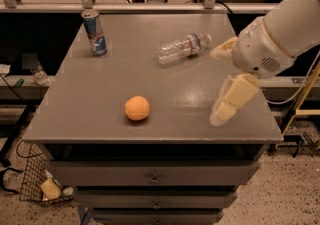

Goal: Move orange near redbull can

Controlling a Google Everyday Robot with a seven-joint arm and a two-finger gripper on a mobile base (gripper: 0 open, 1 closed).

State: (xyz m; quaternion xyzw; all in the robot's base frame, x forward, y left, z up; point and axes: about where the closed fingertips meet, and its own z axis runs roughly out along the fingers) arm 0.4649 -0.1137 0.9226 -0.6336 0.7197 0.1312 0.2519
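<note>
Next, my gripper should go to the orange's middle (138,108) and close there, because the orange must move near the redbull can.
The orange (137,108) lies on the grey table (95,94), near the front edge and a little left of centre. The redbull can (94,32) stands upright at the table's far left corner, well apart from the orange. My gripper (220,81) hangs over the right side of the table, to the right of the orange and in front of the bottle. It is open and empty, with one pale finger (229,100) pointing down toward the front edge and the other (222,49) higher up near the bottle.
A clear plastic water bottle (184,47) lies on its side at the far middle of the table. Drawers (152,176) sit under the tabletop. A wire basket (35,184) stands on the floor at the lower left. A rail runs behind the table.
</note>
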